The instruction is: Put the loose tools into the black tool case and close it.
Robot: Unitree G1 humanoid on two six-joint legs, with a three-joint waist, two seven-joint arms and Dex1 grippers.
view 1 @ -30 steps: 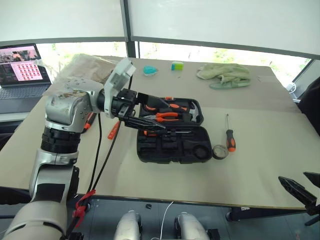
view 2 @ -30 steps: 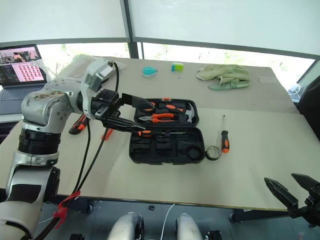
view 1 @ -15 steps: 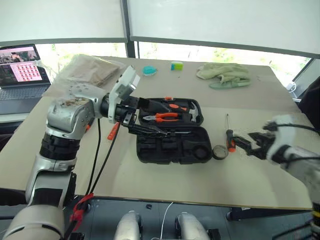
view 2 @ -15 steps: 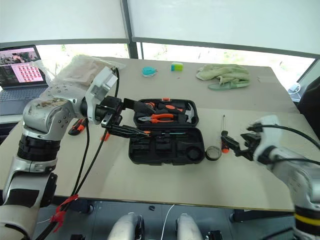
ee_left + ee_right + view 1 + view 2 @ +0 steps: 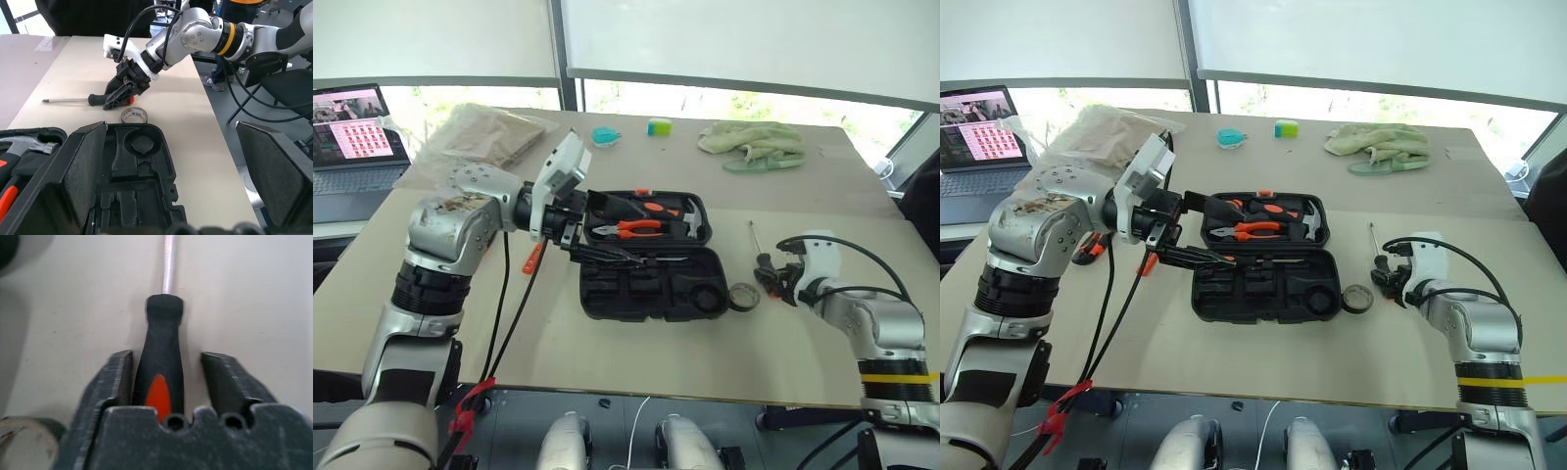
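I will use my right gripper to set the screwdriver down and leave it in the near half of the case (image 5: 673, 264), lying along the hinge of the case.
The black tool case (image 5: 607, 294) lies open mid-table, with pliers and a hammer in its far half. My left gripper (image 5: 602, 230) hovers open over the case's left edge with nothing between its fingers (image 5: 83, 166). Right of the case a black-and-orange screwdriver (image 5: 73, 100) lies on the table, shaft pointing away. My right gripper (image 5: 166, 362) straddles its handle (image 5: 159, 347): one finger touches it and a gap shows at the other. A greyish ring (image 5: 742, 296) lies between the case and that gripper. Another orange tool (image 5: 536, 257) lies left of the case, partly behind my left arm.
A laptop (image 5: 352, 127) stands at the far left, with a crumpled plastic bag (image 5: 489, 132) beside it. A green cloth (image 5: 754, 142) and two small teal items (image 5: 605, 136) lie at the back. The table's front edge runs just below the case.
My right arm has swung in from the lower right to the screwdriver, and its jaws have narrowed around the handle. The left gripper has stayed over the case.
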